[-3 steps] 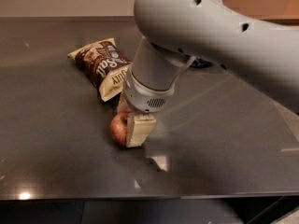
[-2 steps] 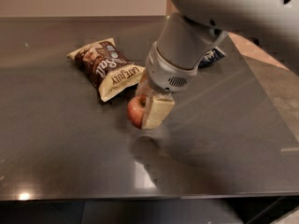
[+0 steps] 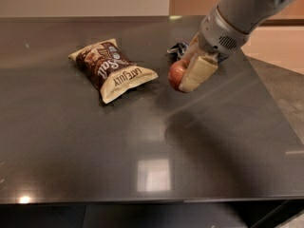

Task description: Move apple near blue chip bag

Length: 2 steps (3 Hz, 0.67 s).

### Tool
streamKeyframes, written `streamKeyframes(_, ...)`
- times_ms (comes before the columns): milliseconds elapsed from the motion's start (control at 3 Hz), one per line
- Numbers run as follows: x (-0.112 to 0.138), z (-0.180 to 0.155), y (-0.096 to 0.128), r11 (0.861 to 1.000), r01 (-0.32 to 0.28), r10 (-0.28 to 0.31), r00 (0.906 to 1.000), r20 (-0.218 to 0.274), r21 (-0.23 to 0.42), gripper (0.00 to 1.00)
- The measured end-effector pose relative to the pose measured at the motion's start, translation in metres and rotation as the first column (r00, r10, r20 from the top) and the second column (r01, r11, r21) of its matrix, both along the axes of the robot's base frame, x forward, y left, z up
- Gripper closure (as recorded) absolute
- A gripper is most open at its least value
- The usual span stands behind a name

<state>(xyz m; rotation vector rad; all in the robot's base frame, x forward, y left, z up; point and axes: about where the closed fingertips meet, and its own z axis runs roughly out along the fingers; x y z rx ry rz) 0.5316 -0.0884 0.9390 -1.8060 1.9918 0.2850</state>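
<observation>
The robot's gripper should release the red apple, now lifted a little above the table, on the table against the blue chip bag's end (image 3: 214,72) farthest from the brown bag.
The red apple (image 3: 176,75) is held between my gripper's cream pads, lifted a little above the dark table. My gripper (image 3: 189,75) is shut on it and hangs from the grey arm coming in from the upper right. The blue chip bag (image 3: 177,48) lies just behind the apple; only its crumpled left end shows, the rest is hidden behind my gripper and wrist. The apple is close in front of the bag's visible end.
A larger brown and cream chip bag (image 3: 112,68) lies left of the apple. The dark glossy table (image 3: 142,137) stretches toward me, its front edge near the bottom. The table's right edge runs down at the far right.
My gripper has carried the apple up and to the right, away from the brown bag and toward the blue bag at the back.
</observation>
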Motion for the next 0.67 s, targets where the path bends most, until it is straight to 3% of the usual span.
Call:
streamKeyframes(333,0.042,0.0,-0.033,0.994,0.095,-0.095,0.9955,0.0,0.044,1.0)
streamKeyframes(667,0.075,-0.019,-0.062,0.979,0.195,-0.194,0.9807,-0.023,0.055,1.0)
